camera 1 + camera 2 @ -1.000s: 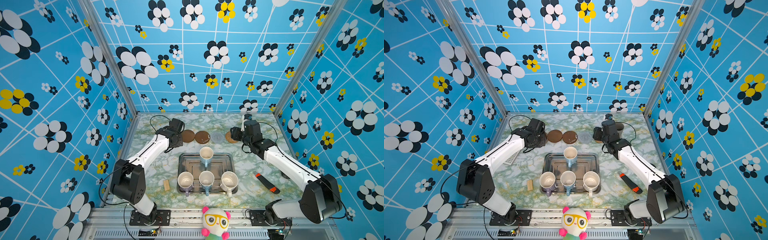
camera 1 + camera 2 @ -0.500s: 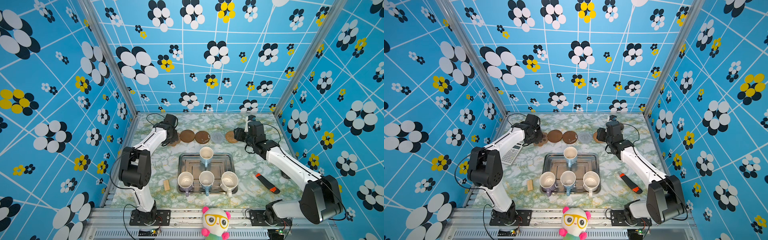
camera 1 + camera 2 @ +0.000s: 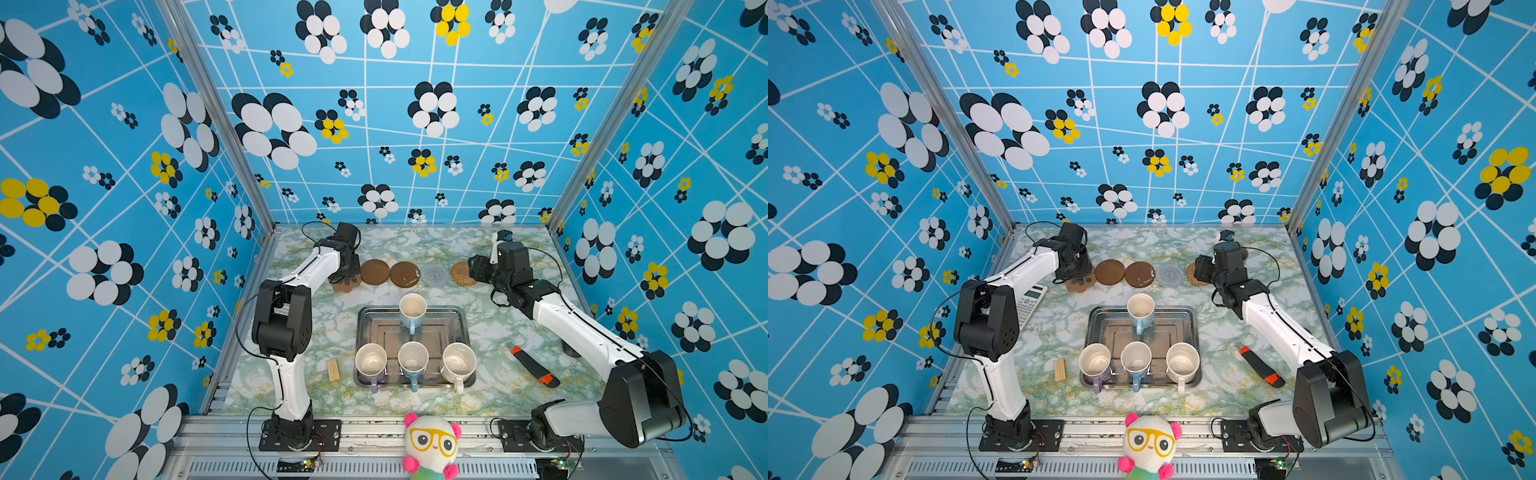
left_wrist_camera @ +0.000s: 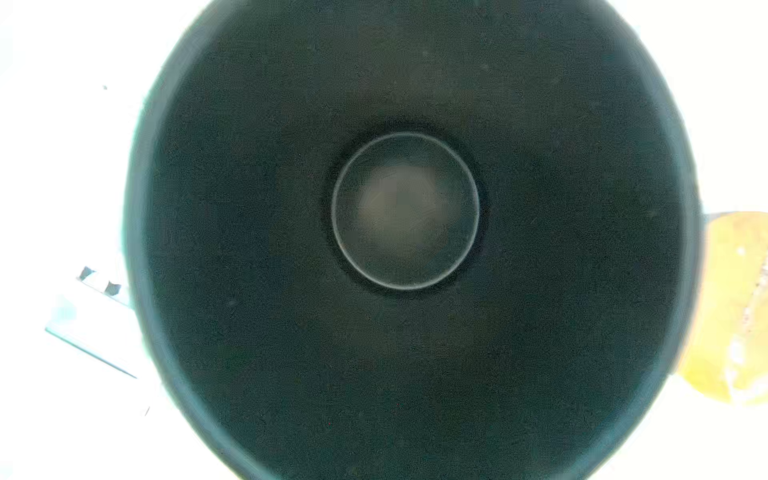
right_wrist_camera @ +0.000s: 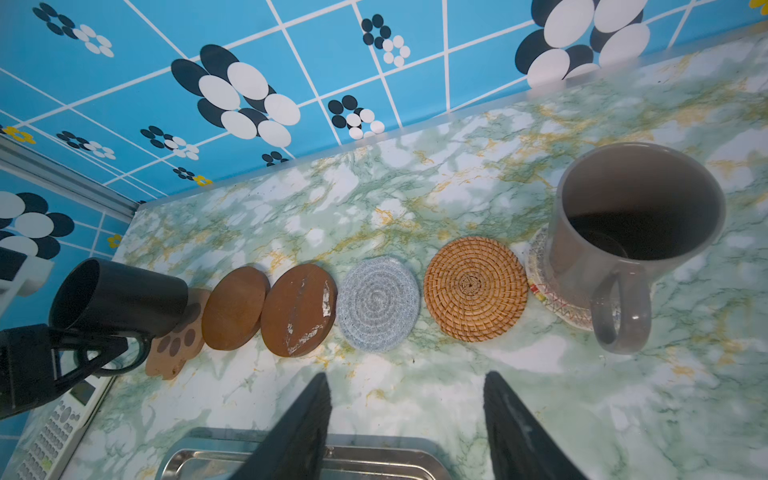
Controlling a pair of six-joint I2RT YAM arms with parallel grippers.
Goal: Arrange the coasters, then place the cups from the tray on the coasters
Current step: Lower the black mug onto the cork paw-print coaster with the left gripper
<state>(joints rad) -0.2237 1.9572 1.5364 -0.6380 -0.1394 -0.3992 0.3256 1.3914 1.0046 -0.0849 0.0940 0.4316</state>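
Observation:
I should use my left gripper to set the black cup down on the tan paw coaster (image 3: pixel 348 280), beside the brown disc.
My left gripper (image 5: pixel 120 345) is shut on the handle of a black cup (image 5: pixel 116 295), which sits at the tan paw coaster (image 5: pixel 174 345); I cannot tell whether it rests on it. The left wrist view shows mainly the black cup's dark inside (image 4: pixel 405 210). Two brown discs (image 3: pixel 375 272) (image 3: pixel 405 274), a grey-blue coaster (image 3: pixel 435 274) and a rattan coaster (image 3: pixel 462 273) form a row. A grey cup (image 5: pixel 623 232) stands on the pale beige coaster (image 5: pixel 540 266). My right gripper (image 5: pixel 405 376) hangs open and empty near it. The tray (image 3: pixel 453 320) holds several cups (image 3: pixel 412 309).
A calculator (image 3: pixel 1030 299) lies by the left wall, under the left arm. A small bundle of wooden sticks (image 3: pixel 332 370) lies left of the tray. A black and orange tool (image 3: pixel 534 365) lies right of it. A plush toy (image 3: pixel 430 444) sits at the front edge.
The left arm has leaned toward the back, its elbow sinking, while its wrist stays over the paw coaster with the black cup. The right arm has barely moved.

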